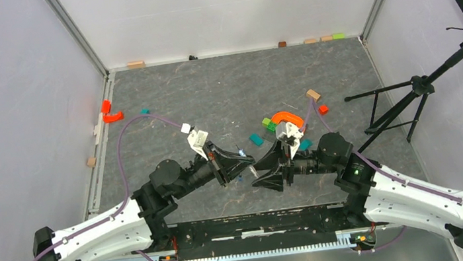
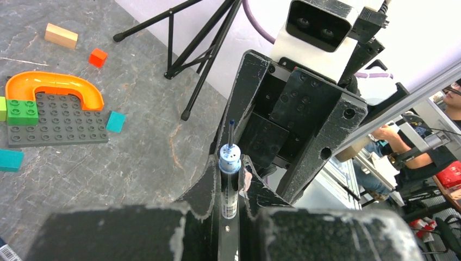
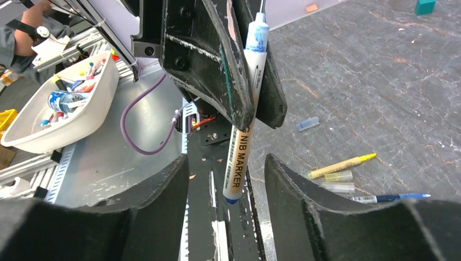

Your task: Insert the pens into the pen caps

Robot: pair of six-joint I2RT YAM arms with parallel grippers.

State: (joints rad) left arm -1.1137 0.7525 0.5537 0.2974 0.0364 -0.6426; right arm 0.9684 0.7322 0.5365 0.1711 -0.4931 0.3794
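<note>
The fingers of my left gripper crowd the white pen's nib end where the pen cap must go, so I should grab the white pen's lower end (image 3: 237,171) with my right gripper.
My left gripper (image 2: 230,163) is shut on a pen (image 2: 229,187), a white-barrelled marker with blue ends, nib end pointing up. In the right wrist view the same pen (image 3: 243,136) hangs down from the left fingers (image 3: 212,65). Its lower blue end sits between the fingers of my right gripper (image 3: 226,160), which is open and touches nothing. On the table lie a pale yellow pen (image 3: 341,166), two clear pen caps (image 3: 338,182) beside it, a blue pen (image 3: 388,198) and a small bluish-grey pen cap (image 3: 307,123). The grippers meet above the table's near middle (image 1: 253,164).
An orange arch (image 2: 54,87), a grey studded baseplate (image 2: 57,122) with green bricks (image 2: 22,111), and teal blocks (image 2: 115,122) lie beyond the grippers. A black tripod (image 1: 406,106) stands at the right. A white tub (image 3: 60,103) of pens sits off the table's near edge.
</note>
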